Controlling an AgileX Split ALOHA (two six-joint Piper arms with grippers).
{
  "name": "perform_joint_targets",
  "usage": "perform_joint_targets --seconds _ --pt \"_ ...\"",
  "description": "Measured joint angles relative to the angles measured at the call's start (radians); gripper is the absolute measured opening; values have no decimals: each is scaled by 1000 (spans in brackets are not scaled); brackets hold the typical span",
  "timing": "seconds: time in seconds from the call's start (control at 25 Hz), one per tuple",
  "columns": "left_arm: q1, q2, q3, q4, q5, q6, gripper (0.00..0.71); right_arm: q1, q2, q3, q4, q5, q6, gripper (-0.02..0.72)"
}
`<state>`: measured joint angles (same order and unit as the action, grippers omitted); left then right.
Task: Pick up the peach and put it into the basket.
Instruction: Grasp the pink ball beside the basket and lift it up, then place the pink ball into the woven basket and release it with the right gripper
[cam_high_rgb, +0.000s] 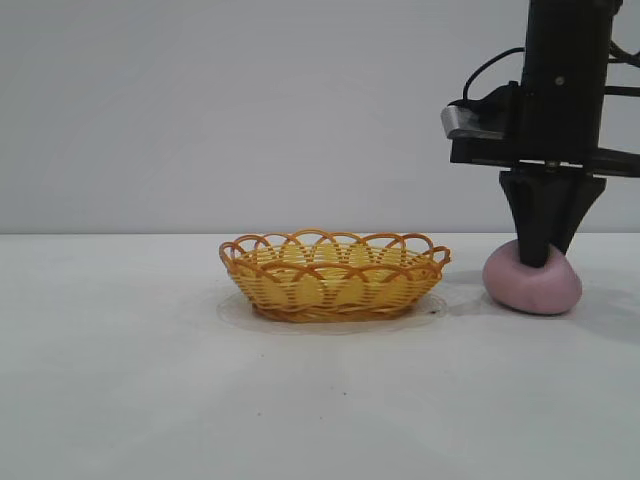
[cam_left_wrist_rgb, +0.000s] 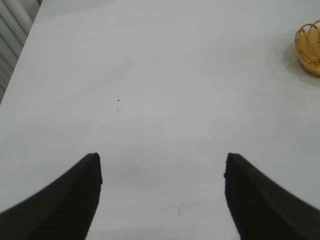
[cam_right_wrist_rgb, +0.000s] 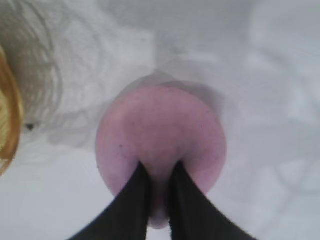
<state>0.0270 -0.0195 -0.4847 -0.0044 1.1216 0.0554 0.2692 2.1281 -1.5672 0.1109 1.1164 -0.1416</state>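
Next, my right gripper releases the peach in the middle of the empty wicker basket (cam_high_rgb: 333, 254), so that it lands within the looped rim of that basket.
The dull pink peach (cam_high_rgb: 532, 285) rests on the white table at the right, a short way from the orange-yellow wicker basket (cam_high_rgb: 330, 285), which stands empty in the middle. My right gripper (cam_high_rgb: 537, 260) comes straight down onto the peach's top. In the right wrist view its black fingers (cam_right_wrist_rgb: 137, 195) stand close together and pinch a ridge of the peach (cam_right_wrist_rgb: 160, 125) between them; the gripper (cam_right_wrist_rgb: 160, 167) is shut on it. The left gripper (cam_left_wrist_rgb: 162, 165) hovers open over bare table, with only the basket's edge (cam_left_wrist_rgb: 310, 47) at the side of its view.
The white table (cam_high_rgb: 120, 380) stretches bare to the left of the basket and in front of it. A faint round mark on the surface rings the basket's base. A plain grey wall stands behind.
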Motion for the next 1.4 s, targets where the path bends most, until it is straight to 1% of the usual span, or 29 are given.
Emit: perform_joint_targets --seconds 0.2,0.32,0.52,0.72,0.92,1.16,1.28,1.32,1.4 --pt "0 0 0 0 0 0 458 0 0 -128 -11 95 0 0" --pt "0 0 0 0 0 0 458 14 -5 -238 -36 100 0 0" --pt "0 0 0 0 0 0 458 81 -33 -349 -32 113 0 0" --pt "0 0 0 0 0 0 458 206 -28 -358 -28 121 0 0" --pt "0 0 0 0 0 0 458 290 25 -358 -28 122 0 0" --pt "0 0 0 0 0 0 458 301 98 -358 -24 122 -2 0" --pt "0 0 0 0 0 0 458 301 119 -358 -5 119 -2 0" --pt "0 0 0 0 0 0 458 301 126 -358 2 119 -2 55" --pt "0 0 0 0 0 0 458 301 136 -358 14 118 -2 55"
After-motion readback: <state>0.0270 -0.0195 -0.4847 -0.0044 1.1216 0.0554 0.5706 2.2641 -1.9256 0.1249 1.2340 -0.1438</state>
